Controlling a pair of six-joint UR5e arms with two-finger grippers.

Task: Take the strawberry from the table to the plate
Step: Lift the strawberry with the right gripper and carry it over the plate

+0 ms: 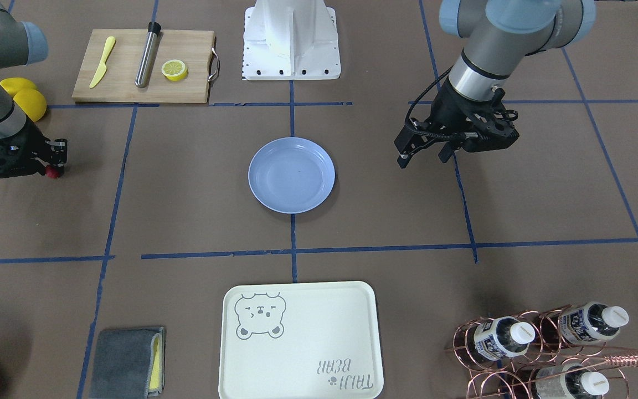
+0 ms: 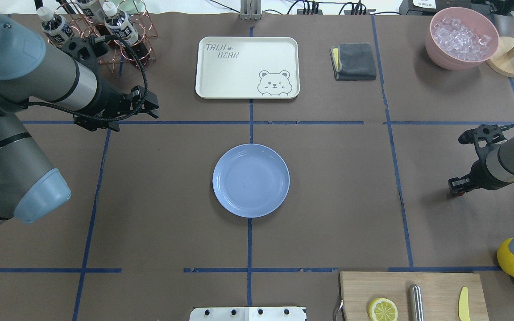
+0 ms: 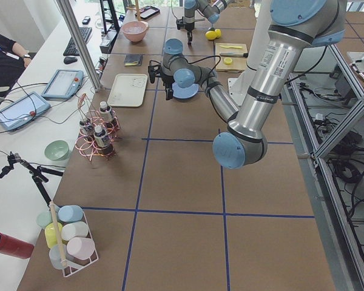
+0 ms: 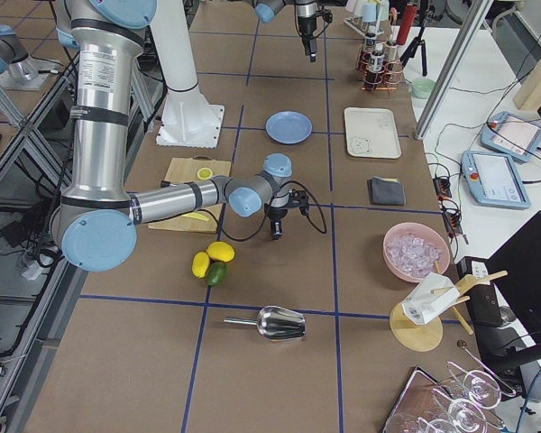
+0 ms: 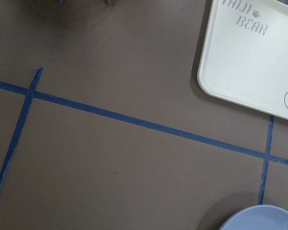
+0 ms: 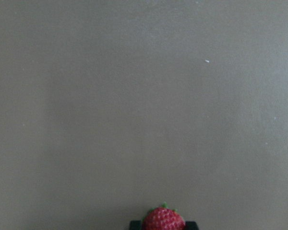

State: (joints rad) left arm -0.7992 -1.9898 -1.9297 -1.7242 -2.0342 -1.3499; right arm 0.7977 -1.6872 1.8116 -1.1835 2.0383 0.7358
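Note:
Next, my right gripper lets go of the strawberry just off the middle of the light-blue plate (image 1: 281, 180), on the side toward the grey cloth.
The strawberry (image 1: 52, 172) is small and dark red and sits low at the table (image 1: 186, 210) surface on the robot's right side. My right gripper (image 1: 47, 166) is shut on it; in the right wrist view the berry (image 6: 163, 219) is squeezed between two black fingertips at the bottom edge. From overhead, only a red speck of the strawberry (image 2: 462, 194) shows under the right gripper (image 2: 458, 186). The light-blue plate (image 1: 291, 175) lies bare at the table centre (image 2: 251, 180), well apart from both grippers. My left gripper (image 1: 423, 159) hovers open and holds nothing.
A wooden cutting board (image 1: 130, 83) holds a lemon half (image 1: 175, 70), a yellow knife and a metal rod. Whole lemons (image 1: 26, 98) lie beside the right arm. The bear tray (image 1: 297, 343), a grey cloth (image 1: 128, 361), a copper bottle rack (image 1: 546, 349) and an ice bowl (image 2: 461, 38) line the far side.

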